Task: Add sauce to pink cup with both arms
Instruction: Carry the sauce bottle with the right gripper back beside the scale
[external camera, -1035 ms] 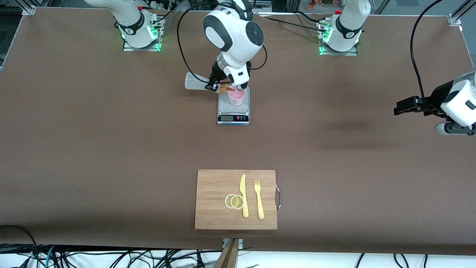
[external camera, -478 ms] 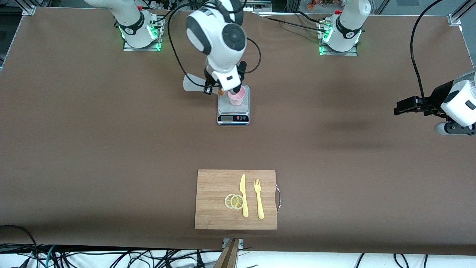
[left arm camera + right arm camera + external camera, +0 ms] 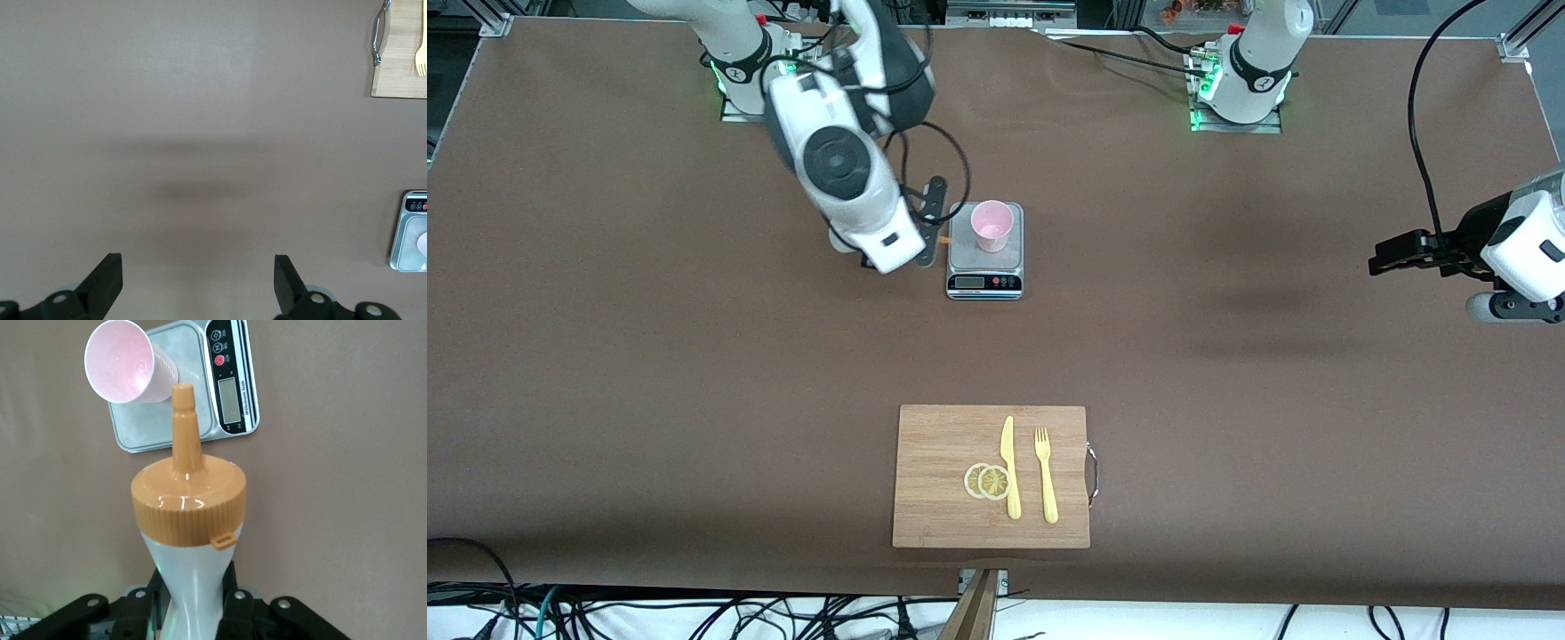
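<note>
My right gripper needs to set the sauce bottle down on the bare table, well off to the right side (image 3: 791,282) of the scale.
The pink cup (image 3: 991,225) stands upright on a small scale (image 3: 984,258); in the right wrist view the cup (image 3: 123,363) shows a pale pink inside. My right gripper (image 3: 927,233) hangs over the table beside the scale, toward the right arm's end, shut on the sauce bottle. The front view shows only the bottle's orange nozzle tip (image 3: 943,239). In the right wrist view the gripper (image 3: 193,587) pinches the whitish bottle body in, and the orange cap (image 3: 189,500) points toward the cup. My left gripper (image 3: 1392,253) waits open and empty over the left arm's end of the table (image 3: 198,287).
A wooden cutting board (image 3: 934,444) lies nearer the front camera and carries two lemon slices (image 3: 987,481), a yellow knife (image 3: 1009,467) and a yellow fork (image 3: 1046,476). The left wrist view shows the board's handle (image 3: 378,33) and the scale's edge (image 3: 410,233).
My right arm has swung away from the cup toward its own end of the table, taking the bottle's nozzle off the cup's rim. The left arm has not moved.
</note>
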### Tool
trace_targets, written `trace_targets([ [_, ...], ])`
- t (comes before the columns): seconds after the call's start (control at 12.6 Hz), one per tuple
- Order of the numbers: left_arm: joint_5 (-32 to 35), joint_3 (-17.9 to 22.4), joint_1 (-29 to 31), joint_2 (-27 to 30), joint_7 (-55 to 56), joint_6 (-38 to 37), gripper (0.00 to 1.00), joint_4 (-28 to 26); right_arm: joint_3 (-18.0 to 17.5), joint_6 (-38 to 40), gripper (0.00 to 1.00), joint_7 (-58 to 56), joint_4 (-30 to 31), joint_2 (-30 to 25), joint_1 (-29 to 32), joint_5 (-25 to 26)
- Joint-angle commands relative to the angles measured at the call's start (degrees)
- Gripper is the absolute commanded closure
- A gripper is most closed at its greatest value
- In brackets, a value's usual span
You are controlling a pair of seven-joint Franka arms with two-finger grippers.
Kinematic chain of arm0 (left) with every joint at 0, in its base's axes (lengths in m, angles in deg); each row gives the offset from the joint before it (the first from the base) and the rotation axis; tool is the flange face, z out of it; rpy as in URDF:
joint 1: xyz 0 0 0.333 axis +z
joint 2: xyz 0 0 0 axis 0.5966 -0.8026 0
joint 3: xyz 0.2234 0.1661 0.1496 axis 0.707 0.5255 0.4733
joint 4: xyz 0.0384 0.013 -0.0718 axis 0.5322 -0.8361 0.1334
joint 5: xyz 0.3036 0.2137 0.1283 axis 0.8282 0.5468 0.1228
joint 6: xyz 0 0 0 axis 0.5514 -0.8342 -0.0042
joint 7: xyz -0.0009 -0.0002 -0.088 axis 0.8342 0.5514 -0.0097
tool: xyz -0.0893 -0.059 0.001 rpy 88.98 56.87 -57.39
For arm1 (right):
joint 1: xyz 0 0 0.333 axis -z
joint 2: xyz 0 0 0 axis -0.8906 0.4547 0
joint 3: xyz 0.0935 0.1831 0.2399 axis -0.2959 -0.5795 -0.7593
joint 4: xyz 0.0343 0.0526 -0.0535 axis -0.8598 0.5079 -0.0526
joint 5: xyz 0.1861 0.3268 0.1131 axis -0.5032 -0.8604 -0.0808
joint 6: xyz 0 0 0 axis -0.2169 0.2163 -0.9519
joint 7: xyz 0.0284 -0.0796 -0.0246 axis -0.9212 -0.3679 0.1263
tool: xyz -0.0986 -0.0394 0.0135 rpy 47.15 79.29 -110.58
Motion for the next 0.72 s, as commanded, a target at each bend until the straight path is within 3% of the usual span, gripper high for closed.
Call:
trace_targets([
  [0.0,1.35,-0.26,0.28,-0.86,-1.23,-1.2,0.0,2.01,-0.03,1.61,0.88,-11.79,1.18,-0.47,6.39,-6.42],
  [0.32,1.35,-0.35,0.28,-0.86,-1.23,-1.2,0.0,2.01,-0.03,3.64,0.88,-27.08,3.38,0.59,14.57,-12.13],
  [0.64,1.35,-0.26,0.28,-0.86,-1.23,-1.11,0.0,2.01,-0.29,9.25,0.88,-48.78,4.79,6.72,26.17,-24.95],
])
